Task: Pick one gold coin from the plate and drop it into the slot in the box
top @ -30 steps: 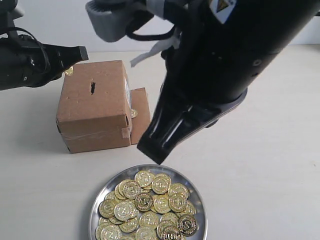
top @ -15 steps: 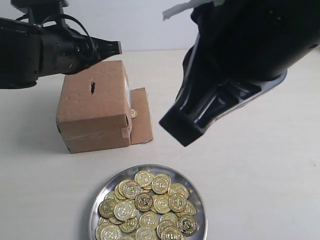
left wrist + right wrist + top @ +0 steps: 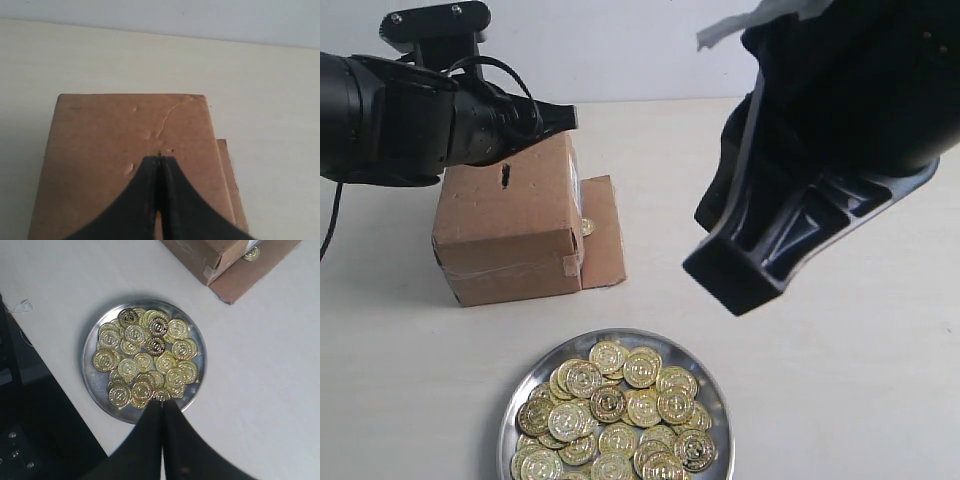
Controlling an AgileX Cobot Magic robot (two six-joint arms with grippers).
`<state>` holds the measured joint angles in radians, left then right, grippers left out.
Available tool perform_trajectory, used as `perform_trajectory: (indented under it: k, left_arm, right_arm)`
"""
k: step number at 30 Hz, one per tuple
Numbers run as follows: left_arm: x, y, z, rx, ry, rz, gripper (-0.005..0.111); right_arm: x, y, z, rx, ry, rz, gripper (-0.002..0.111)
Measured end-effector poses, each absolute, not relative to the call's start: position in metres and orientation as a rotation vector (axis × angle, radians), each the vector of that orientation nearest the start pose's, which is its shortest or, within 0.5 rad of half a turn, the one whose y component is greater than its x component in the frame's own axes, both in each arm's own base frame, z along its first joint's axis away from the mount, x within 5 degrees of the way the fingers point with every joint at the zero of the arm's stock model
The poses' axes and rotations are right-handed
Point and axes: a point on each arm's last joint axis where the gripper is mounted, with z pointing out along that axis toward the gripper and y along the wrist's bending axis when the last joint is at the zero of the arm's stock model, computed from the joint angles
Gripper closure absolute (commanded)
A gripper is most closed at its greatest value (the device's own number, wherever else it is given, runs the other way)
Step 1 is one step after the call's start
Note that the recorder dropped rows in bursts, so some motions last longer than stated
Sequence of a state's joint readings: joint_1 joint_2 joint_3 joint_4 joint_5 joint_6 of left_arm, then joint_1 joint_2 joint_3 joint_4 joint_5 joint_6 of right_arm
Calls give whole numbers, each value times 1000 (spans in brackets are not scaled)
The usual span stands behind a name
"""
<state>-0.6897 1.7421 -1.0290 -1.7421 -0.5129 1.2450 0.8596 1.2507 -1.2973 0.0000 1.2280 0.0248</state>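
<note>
The gold coin will drop from my left gripper into the dark slot on top of the brown cardboard box (image 3: 506, 174).
The brown cardboard box (image 3: 510, 215) stands left of centre, and its dark slot (image 3: 505, 177) shows just under my left arm. My left gripper (image 3: 568, 117) hovers over the box top (image 3: 100, 150), shut (image 3: 159, 158) with a thin gold coin edge between its fingertips. The slot is hidden in the left wrist view. The silver plate (image 3: 712, 400) lies at the front, heaped with gold coins (image 3: 615, 410). My right gripper (image 3: 732, 282) hangs high, right of the box. In its wrist view it is shut (image 3: 162, 401) and empty, over the plate's rim (image 3: 90, 371) and coins (image 3: 145, 357).
A loose coin (image 3: 586, 227) lies on the box's side flap (image 3: 603, 235), and that coin (image 3: 251, 253) also shows in the right wrist view. A black structure (image 3: 30, 430) runs along the table edge, with a white scrap (image 3: 20, 306) by it.
My left gripper has moved right, from beside the box's far left corner to over its top. My right arm has risen and pulled back to the right, away from the plate.
</note>
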Motion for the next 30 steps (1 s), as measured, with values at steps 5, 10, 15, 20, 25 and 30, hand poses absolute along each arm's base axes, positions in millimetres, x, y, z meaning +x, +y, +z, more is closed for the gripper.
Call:
perform_trajectory:
  k: [5,10,15,20,25,30]
  left_arm:
    - [316,-186,207,-102,2200,-75,107]
    - [320,-181,206,-115,2205,-83,107]
    - [321,-186,198,-87,2234,-114,107]
    - [322,-186,192,-80,2248,-105,107]
    - [322,-186,192,-85,2246,-96,107]
    - [319,-183,186,-79,2263,-82,107]
  right_arm:
    - [153,178,378,-1094,2467,280,108]
    - [153,178,378,-1094,2467,280,108]
    - [153,178,378,-1094,2467,280,108]
    - [153,178,378,-1094,2467,280,108]
    - [153,178,378,-1094,2467,280,108]
    - [153,178,378,-1094,2467,280,108]
